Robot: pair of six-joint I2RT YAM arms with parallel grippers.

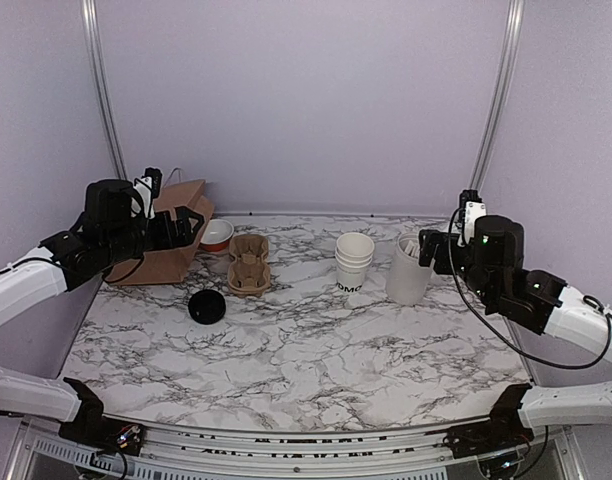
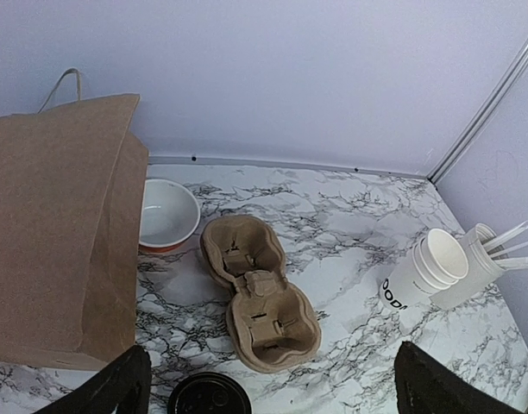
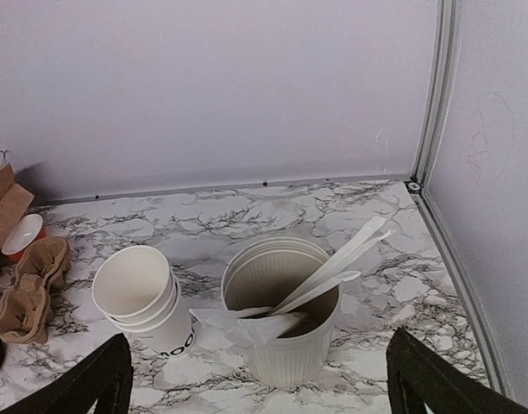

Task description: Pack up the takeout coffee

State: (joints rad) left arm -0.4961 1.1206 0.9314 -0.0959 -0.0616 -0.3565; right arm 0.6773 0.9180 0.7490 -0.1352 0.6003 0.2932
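Observation:
My right gripper moves to the stack of nested white cups next and closes on the top cup's rim [image 1: 340, 254] [image 3: 100, 309], on the side toward the cup carrier.
The takeout coffee's round black lid [image 1: 207, 307] [image 2: 209, 397] lies flat on the marble table, left of centre. No single cup stands apart. I see only a stack of nested white cups [image 1: 354, 262] [image 2: 424, 272] [image 3: 143, 297], with black lettering low on the bottom one. My left gripper [image 1: 184, 228] [image 2: 273, 384] hovers open beside the paper bag, looking down on the cup carrier and lid, with nothing between its fingers. My right gripper [image 1: 432, 248] [image 3: 255, 379] hangs open at the right, just on my side of the utensil tub, and is also empty.
A brown paper bag [image 1: 171, 235] [image 2: 57, 233] lies at the back left, with a red-and-white bowl [image 1: 217, 235] [image 2: 165, 216] beside it. A brown pulp two-cup carrier [image 1: 249, 263] [image 2: 260, 293] lies near the bowl. A ribbed white tub [image 1: 408, 268] [image 3: 286, 315] holds wrapped utensils, right of the cup stack.

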